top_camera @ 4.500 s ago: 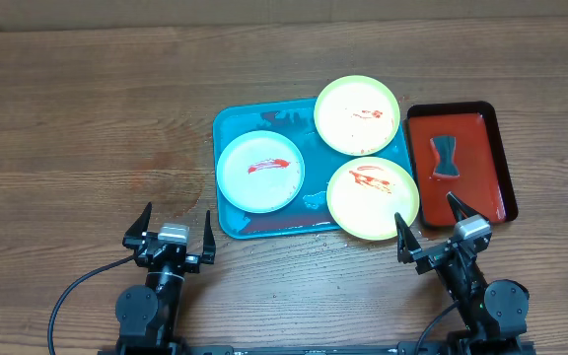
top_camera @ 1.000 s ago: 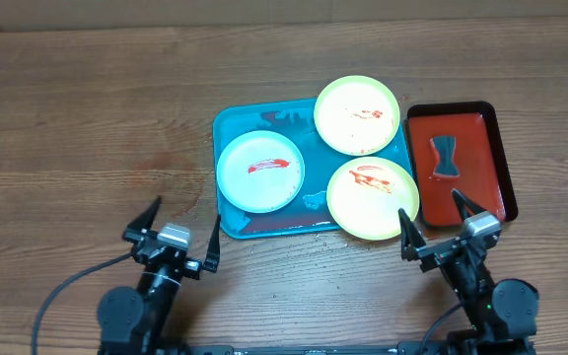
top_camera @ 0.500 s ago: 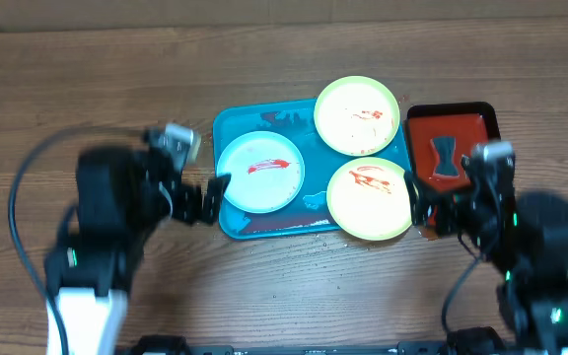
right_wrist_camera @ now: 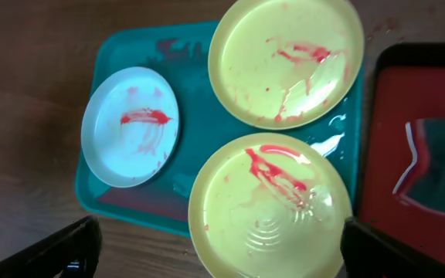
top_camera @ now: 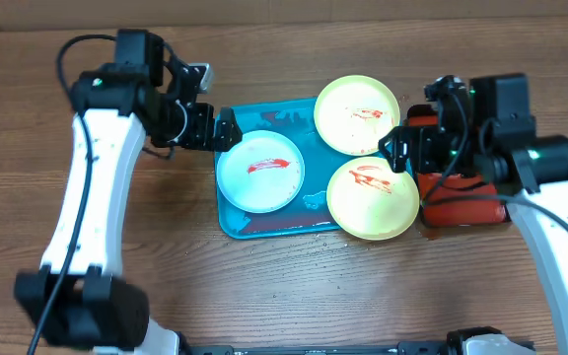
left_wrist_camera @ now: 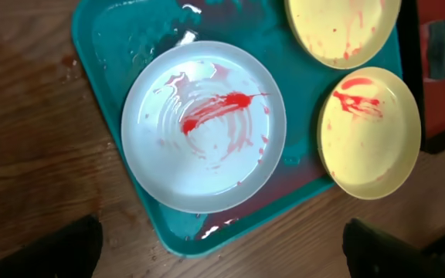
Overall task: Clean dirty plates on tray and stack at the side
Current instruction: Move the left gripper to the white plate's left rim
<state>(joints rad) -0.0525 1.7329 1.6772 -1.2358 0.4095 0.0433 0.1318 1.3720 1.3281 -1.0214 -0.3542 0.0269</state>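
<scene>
The green bow-shaped pad is in the red tray, and next I need to move my right gripper to the narrow middle (top_camera: 460,180) (right_wrist_camera: 444,160) of the pad and close it there.
The turquoise tray (top_camera: 264,223) holds three plates, each smeared with red sauce. A whitish light blue plate (top_camera: 260,171) lies at its left. One yellow-green plate (top_camera: 357,114) sits at the back right, and a second yellow-green plate (top_camera: 373,198) sits at the front right, overhanging the rim. My left gripper (top_camera: 212,128) hangs open above the tray's back left corner, beside the pale plate (left_wrist_camera: 203,139). My right gripper (top_camera: 407,148) hovers open over the right side, the front yellow-green plate (right_wrist_camera: 269,208) below its fingers. Neither holds anything.
A smaller red tray (top_camera: 466,211) with a dark rim stands right of the turquoise one, partly under my right arm. A green bow-shaped pad (right_wrist_camera: 427,166) lies in it. Water and sauce film the turquoise tray's floor (left_wrist_camera: 284,174). Bare wooden table (top_camera: 116,247) surrounds both trays.
Both arms have lifted from the table's front edge and swung back over the trays, the left to the tray's back left, the right above the front yellow-green plate. The plates have not moved.
</scene>
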